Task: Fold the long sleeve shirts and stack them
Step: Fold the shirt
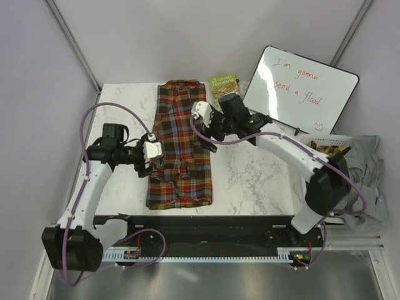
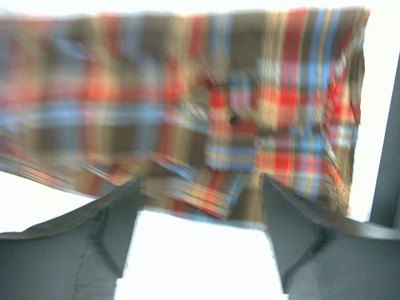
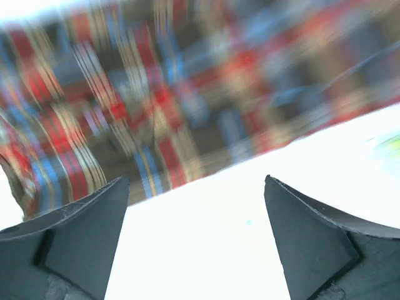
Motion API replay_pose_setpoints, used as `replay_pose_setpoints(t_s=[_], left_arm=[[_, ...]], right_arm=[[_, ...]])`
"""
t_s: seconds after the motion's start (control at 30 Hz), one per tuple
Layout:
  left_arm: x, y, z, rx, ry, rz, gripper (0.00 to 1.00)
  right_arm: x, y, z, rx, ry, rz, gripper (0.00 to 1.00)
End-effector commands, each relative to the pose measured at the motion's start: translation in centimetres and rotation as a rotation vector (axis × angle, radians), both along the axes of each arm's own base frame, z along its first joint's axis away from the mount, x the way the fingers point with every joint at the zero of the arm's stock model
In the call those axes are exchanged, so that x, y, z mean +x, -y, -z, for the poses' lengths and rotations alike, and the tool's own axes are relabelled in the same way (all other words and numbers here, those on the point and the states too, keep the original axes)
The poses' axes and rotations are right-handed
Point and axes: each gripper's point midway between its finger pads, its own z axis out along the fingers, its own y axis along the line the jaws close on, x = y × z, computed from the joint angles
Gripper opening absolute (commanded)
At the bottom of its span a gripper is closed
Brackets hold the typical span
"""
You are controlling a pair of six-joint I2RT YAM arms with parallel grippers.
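Observation:
The plaid shirt has its near hem corner [image 1: 210, 201] [image 3: 30, 207] on the basket's side. I move my right gripper to that corner next and close it there.
A plaid flannel long sleeve shirt [image 1: 182, 145] in red-orange, brown and blue lies folded into a long narrow strip on the white marble table [image 1: 250, 178], collar at the far end. It fills the upper part of the left wrist view [image 2: 187, 112] and the right wrist view [image 3: 187, 94], both blurred. My left gripper [image 1: 152, 159] is open and empty at the shirt's left edge, near its middle. My right gripper [image 1: 203, 122] is open and empty at the shirt's right edge, nearer the collar. A grey garment [image 1: 369, 169] hangs at the right side.
A whiteboard [image 1: 300, 90] with red writing leans at the back right. A green book [image 1: 224, 85] lies beside the collar. A basket [image 1: 331, 150] with the grey cloth draped over it stands at the right edge. Purple cables loop from both arms.

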Motion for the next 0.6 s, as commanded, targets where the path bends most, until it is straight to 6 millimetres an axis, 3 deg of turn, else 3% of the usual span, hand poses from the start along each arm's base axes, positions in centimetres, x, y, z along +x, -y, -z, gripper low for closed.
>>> replay_pose_setpoints(t_s=[0.0, 0.07, 0.1, 0.13, 0.17, 0.2, 0.23, 0.27, 0.33, 0.37, 0.5, 0.57], left_arm=[[-3.2, 3.4, -5.8, -0.22, 0.136, 0.165, 0.92], [-4.3, 3.9, -6.4, -0.246, 0.217, 0.228, 0.97], [-4.8, 3.6, -5.3, -0.22, 0.222, 0.235, 0.99], [-5.8, 3.2, -4.0, -0.181, 0.213, 0.259, 0.99], [-6.0, 2.8, -3.0, -0.106, 0.321, 0.346, 0.99], [-6.6, 1.6, 0.1, -0.016, 0.289, 0.359, 0.97], [-6.4, 0.9, 1.2, 0.018, 0.294, 0.354, 0.96], [-7.1, 0.4, 2.7, 0.034, 0.254, 0.355, 0.96], [-7.6, -0.8, 4.6, 0.079, 0.2, 0.39, 0.92], [-7.7, -1.0, 5.0, 0.082, 0.164, 0.382, 0.9], [-8.4, -3.0, 7.6, 0.14, 0.002, 0.429, 0.74], [-8.5, -3.9, 8.4, 0.149, 0.019, 0.449, 0.74]], right_arm=[[-1.1, -2.0, -8.8, 0.233, 0.231, -0.115, 0.98], [-2.8, -2.6, -9.5, 0.268, 0.218, -0.208, 0.98], [-4.1, -2.8, -9.1, 0.257, 0.218, -0.285, 0.98], [-5.3, -2.3, -7.2, 0.169, 0.241, -0.377, 0.98], [-6.4, -1.8, -4.6, 0.087, 0.231, -0.404, 0.98], [-8.5, -1.9, -2.5, 0.017, 0.231, -0.469, 0.98], [-9.1, -1.4, -0.9, -0.039, 0.289, -0.545, 0.98], [-11.1, 0.4, 2.6, -0.094, 0.274, -0.606, 0.98], [-13.2, 0.8, 5.0, -0.137, 0.342, -0.696, 0.97], [-14.6, 2.0, 7.4, -0.18, 0.357, -0.759, 0.95], [-17.0, 1.5, 10.4, -0.211, 0.415, -0.864, 0.91], [-17.1, 1.1, 11.4, -0.218, 0.425, -0.867, 0.9]])
